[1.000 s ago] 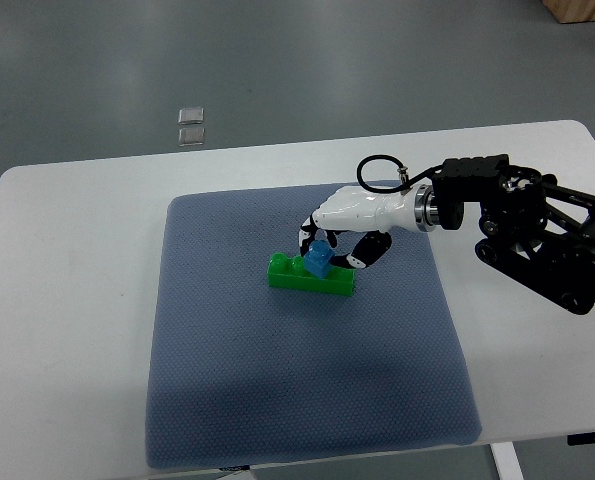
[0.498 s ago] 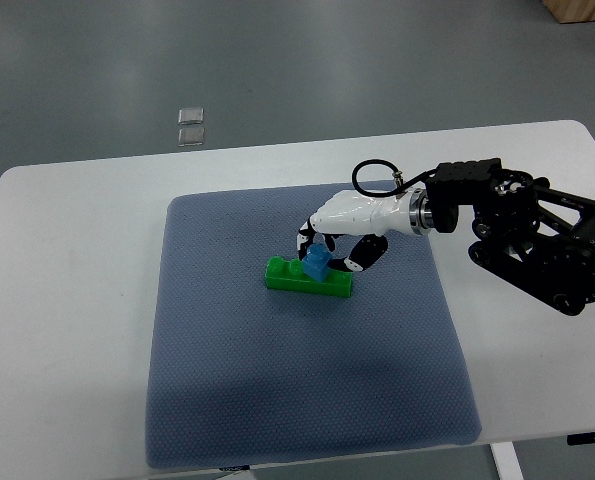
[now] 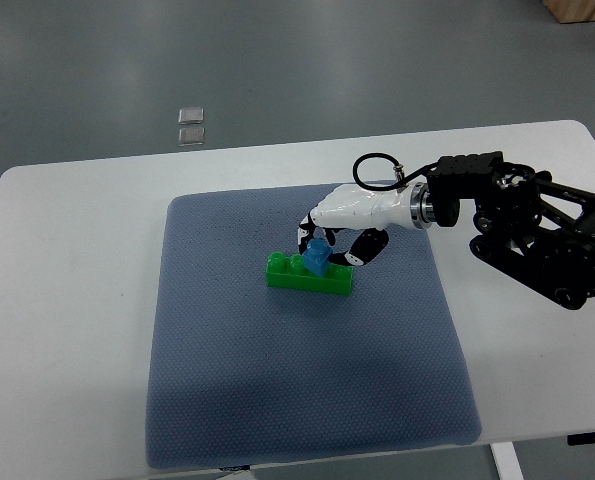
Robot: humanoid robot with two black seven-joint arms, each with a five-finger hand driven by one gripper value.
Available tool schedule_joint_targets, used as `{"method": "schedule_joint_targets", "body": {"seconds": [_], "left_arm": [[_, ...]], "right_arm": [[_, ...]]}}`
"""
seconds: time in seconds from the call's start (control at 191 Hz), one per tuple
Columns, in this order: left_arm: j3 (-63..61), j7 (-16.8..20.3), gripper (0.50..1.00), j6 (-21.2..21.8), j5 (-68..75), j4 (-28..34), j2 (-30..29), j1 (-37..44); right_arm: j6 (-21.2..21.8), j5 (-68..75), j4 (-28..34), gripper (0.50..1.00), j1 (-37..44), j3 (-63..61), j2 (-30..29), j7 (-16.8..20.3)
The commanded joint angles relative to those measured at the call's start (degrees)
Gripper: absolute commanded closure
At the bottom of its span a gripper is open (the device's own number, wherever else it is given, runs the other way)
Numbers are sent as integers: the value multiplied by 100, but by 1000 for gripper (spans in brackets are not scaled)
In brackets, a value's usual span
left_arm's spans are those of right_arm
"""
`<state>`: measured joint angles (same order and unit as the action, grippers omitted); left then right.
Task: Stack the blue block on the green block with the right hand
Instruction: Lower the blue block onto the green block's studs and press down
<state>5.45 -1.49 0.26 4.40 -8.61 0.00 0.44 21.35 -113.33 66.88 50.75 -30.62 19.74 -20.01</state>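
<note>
The robot's right gripper should set the blue block down on the middle of the long green block (image 3: 315, 270).
A long green block (image 3: 307, 275) lies on the blue-grey mat (image 3: 297, 390), a little beyond the mat's middle. A small blue block (image 3: 319, 257) rests on top of it near its centre, slightly tilted. My right hand (image 3: 330, 247), white with black finger joints, reaches in from the right. Its fingers (image 3: 304, 238) curl around the blue block from above and behind, with the thumb on the block's right side. The left arm is out of view.
The mat lies on a white table (image 3: 67, 300). The black right arm (image 3: 537, 240) stretches over the table's right side. Two small clear squares (image 3: 190, 125) lie on the grey floor beyond the table's far edge.
My right hand has shifted slightly with the blue block. The block is still tilted on top of the green block. The green block has not moved.
</note>
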Motion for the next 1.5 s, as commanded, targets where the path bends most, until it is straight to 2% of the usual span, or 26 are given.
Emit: {"method": "schedule_joint_targets", "body": {"seconds": [0.0, 0.697, 1.493], "left_arm": [[0, 0, 500, 1, 0, 0, 0, 0], [0, 0, 500, 1, 0, 0, 0, 0], [0, 0, 500, 0, 0, 0, 0, 0]], "right_arm": [[0, -14, 0, 1000, -4, 21, 13, -73], [-35, -40, -9, 1000, -12, 188, -5, -161], [-263, -225, -386, 994, -12, 337, -251, -153]]}}
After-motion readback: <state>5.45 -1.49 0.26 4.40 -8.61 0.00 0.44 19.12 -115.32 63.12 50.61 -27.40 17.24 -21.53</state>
